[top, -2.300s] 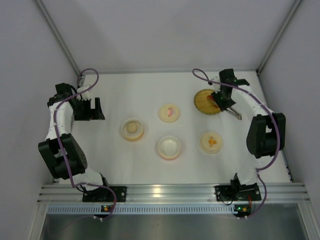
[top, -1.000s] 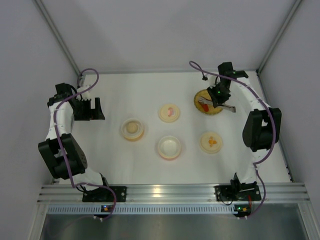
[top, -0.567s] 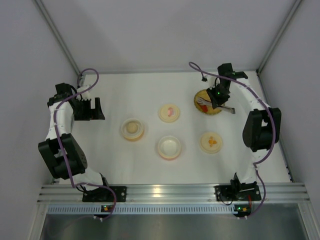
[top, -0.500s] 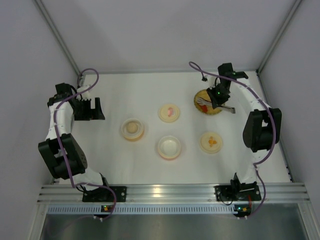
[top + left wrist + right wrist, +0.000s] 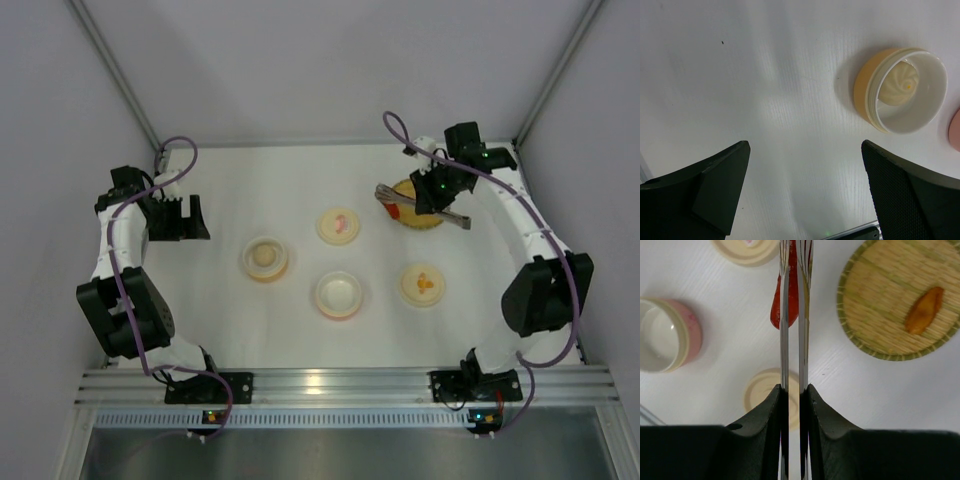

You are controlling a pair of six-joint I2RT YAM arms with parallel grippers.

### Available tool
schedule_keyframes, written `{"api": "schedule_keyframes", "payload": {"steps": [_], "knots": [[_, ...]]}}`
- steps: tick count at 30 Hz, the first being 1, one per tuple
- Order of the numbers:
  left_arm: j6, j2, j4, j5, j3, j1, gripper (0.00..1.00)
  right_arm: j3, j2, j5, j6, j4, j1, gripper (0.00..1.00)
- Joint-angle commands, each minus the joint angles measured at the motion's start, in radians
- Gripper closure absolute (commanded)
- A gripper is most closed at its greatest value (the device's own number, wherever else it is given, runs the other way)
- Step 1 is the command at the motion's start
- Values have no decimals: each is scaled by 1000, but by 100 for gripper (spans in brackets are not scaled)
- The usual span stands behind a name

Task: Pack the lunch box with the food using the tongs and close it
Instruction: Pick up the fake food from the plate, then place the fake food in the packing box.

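The red sausage piece, now in the air beside the woven plate, will be released from the tongs by my right gripper inside the empty pink bowl [image 5: 338, 294] [image 5: 652, 337].
My right gripper [image 5: 437, 190] [image 5: 794, 390] is shut on the silver tongs [image 5: 385, 191] [image 5: 785, 325], which pinch a red sausage piece [image 5: 395, 210] [image 5: 790, 300] in the air just left of the woven plate [image 5: 420, 212] [image 5: 875, 285]. One orange-brown sausage piece [image 5: 923, 310] lies on that plate. A yellow lunch box bowl [image 5: 265, 258] [image 5: 865, 95] holds the cream ball [image 5: 900, 82]. A pink bowl [image 5: 338, 295] [image 5: 687, 335] stands empty. My left gripper [image 5: 190, 218] [image 5: 804, 150] hangs open over bare table, left of the yellow bowl.
Two cream lids with printed marks lie flat: one [image 5: 338, 225] behind the pink bowl, one [image 5: 424, 283] [image 5: 762, 390] to its right, in front of my right gripper. White walls close in the table on three sides.
My right gripper has lifted the tongs off the woven plate with a red sausage piece and swung them left. The left arm has not moved.
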Motion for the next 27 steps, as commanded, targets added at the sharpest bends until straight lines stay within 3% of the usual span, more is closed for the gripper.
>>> {"api": "schedule_keyframes", "payload": {"steps": [1,7,16,27], "knots": [[-13,0,2,33,23,2,2,-105,-139,-147,27,49,107,100],[-8,-8,-7,33,26,4,2,-308,-215,-269,56,181,213,100],[-2,-15,-16,24,27,4,2,-498,-282,-335,99,385,283,100],[-2,-17,-21,13,16,4,2,-523,-331,-359,116,393,307,100]]}}
